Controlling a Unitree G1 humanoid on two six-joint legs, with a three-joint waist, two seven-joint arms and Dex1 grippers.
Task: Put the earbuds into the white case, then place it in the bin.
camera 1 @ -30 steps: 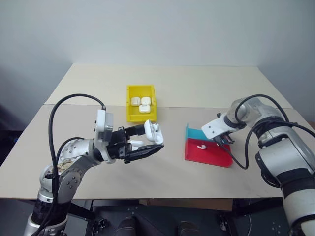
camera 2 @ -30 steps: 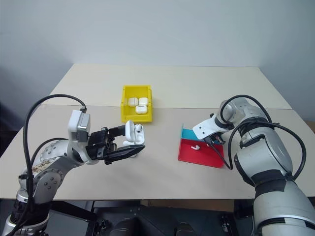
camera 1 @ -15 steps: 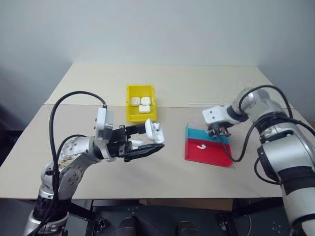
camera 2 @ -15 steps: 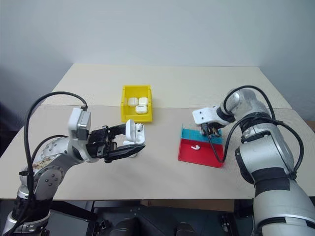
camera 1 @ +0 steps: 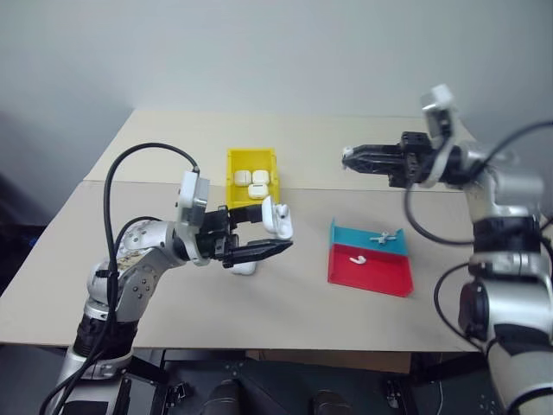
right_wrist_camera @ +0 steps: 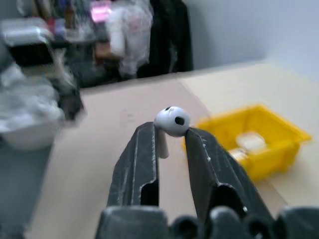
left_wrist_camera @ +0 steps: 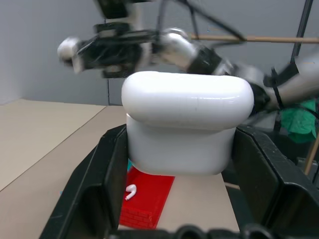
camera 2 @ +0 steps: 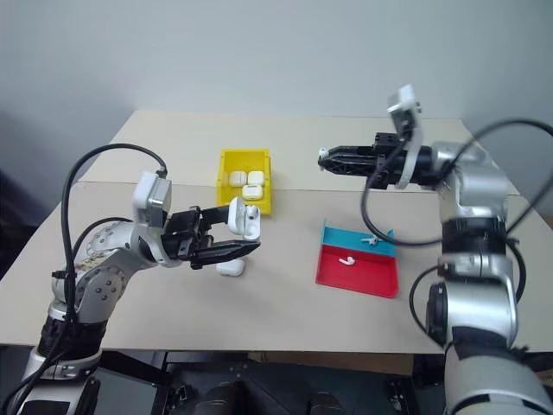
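My right gripper will let go of the earbud in the white case (camera 1: 292, 214) that my left gripper holds in front of the yellow bin.
My left gripper (camera 1: 278, 232) is shut on a white case (camera 1: 278, 220), held well above the table in front of the yellow bin (camera 1: 230, 177); the left wrist view has the case (left_wrist_camera: 187, 119) clamped between both black fingers. My right gripper (camera 1: 350, 157) is raised high over the table, pointing left toward the case, and is shut on one of the earbuds (right_wrist_camera: 172, 121). A second earbud (camera 1: 352, 258) lies on the red tray (camera 1: 380, 277). A third earbud (camera 1: 380, 237) lies on the teal tray (camera 1: 346, 235).
The bin holds three white cases (camera 1: 251, 181). Another white case (camera 1: 244, 268) lies on the table under my left gripper. The red and teal trays sit joined at the right centre. The pale table (camera 1: 173, 130) stretches behind the bin.
My right gripper lifted off the trays and swung up and left, rolling at the wrist, with an earbud in its fingers. The left gripper with the case barely moved.
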